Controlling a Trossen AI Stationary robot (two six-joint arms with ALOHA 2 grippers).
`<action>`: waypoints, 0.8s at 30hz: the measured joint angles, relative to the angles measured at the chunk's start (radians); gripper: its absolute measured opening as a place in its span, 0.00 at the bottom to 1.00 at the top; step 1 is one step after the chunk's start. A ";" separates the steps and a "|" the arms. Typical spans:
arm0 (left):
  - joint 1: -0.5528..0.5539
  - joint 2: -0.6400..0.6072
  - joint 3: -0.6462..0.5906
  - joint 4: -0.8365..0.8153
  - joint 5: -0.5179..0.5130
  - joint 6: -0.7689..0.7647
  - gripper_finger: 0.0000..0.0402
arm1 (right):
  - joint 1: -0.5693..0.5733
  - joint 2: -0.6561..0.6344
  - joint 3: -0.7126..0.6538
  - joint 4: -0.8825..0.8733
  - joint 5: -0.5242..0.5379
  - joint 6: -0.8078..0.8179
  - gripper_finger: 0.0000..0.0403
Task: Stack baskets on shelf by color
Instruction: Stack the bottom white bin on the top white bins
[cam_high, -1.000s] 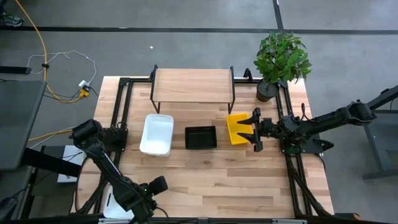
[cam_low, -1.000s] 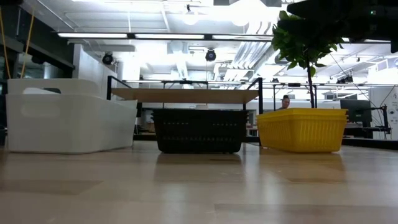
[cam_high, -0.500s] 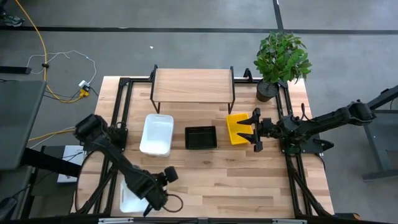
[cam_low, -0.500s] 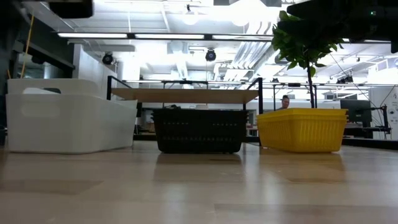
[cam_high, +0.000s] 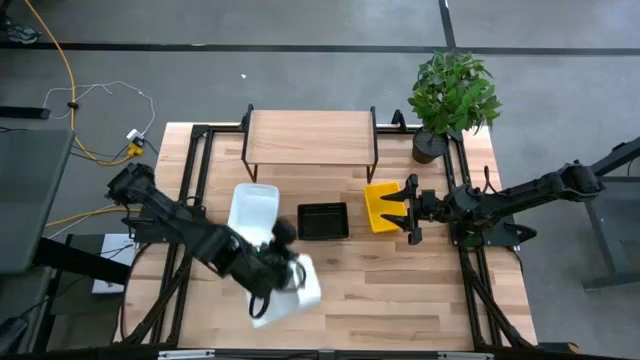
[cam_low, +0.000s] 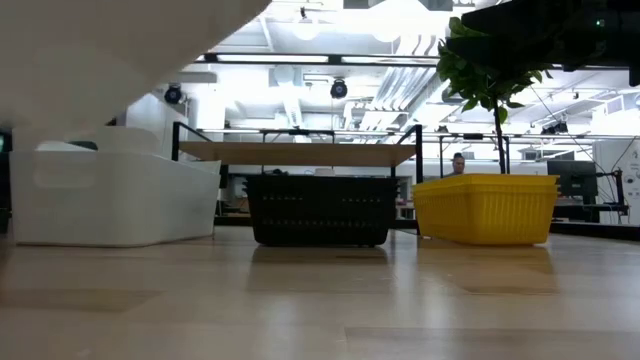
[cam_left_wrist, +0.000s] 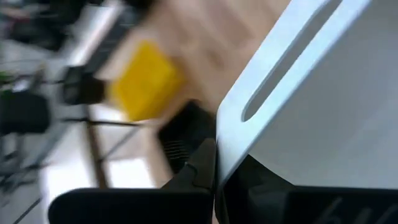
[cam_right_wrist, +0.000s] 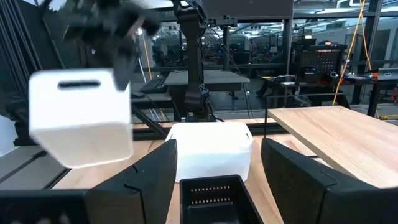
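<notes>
Next, I release the white basket from my left gripper inside the other white basket (cam_high: 242, 227) beside the black basket.
A white basket (cam_high: 295, 292) hangs tilted above the table's near middle, with my left gripper (cam_high: 277, 246) shut on it; it also shows in the right wrist view (cam_right_wrist: 81, 121). On the table, in a row in front of the shelf (cam_high: 310, 138), sit another white basket (cam_high: 250, 208), a black basket (cam_high: 323, 222) and a yellow basket (cam_high: 379, 206). My right gripper (cam_high: 402, 210) stands open at the yellow basket's right end. My left gripper holds the white basket by the top rim of its short end wall (cam_left_wrist: 219, 163), the wall with the handle slot (cam_left_wrist: 291, 70). The fingers (cam_left_wrist: 202, 163) come from above, slanting down. The basket hangs below them, tilted and clear of the table.
A potted plant (cam_high: 452, 95) stands at the table's far right corner. The shelf top is bare wood. Black frame rails (cam_high: 190, 175) run along the table's left and right sides. Bare tabletop lies along the near edge to the right of the held basket.
My left gripper has swung from the table's near left corner toward the middle and risen, turning as it went. The white basket it holds has come up from beside the near left edge and now hangs tilted above the table.
</notes>
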 joint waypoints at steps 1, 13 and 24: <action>0.010 -0.014 0.017 -0.005 -0.027 0.002 0.00 | 0.000 0.000 0.000 0.000 0.000 0.000 0.55; 0.341 -0.203 0.071 -0.341 -0.297 -0.243 0.00 | 0.000 0.000 0.000 0.000 0.000 0.004 0.55; 0.639 -0.248 0.066 -0.657 0.010 -0.418 0.00 | 0.000 0.000 0.000 -0.011 0.000 0.005 0.55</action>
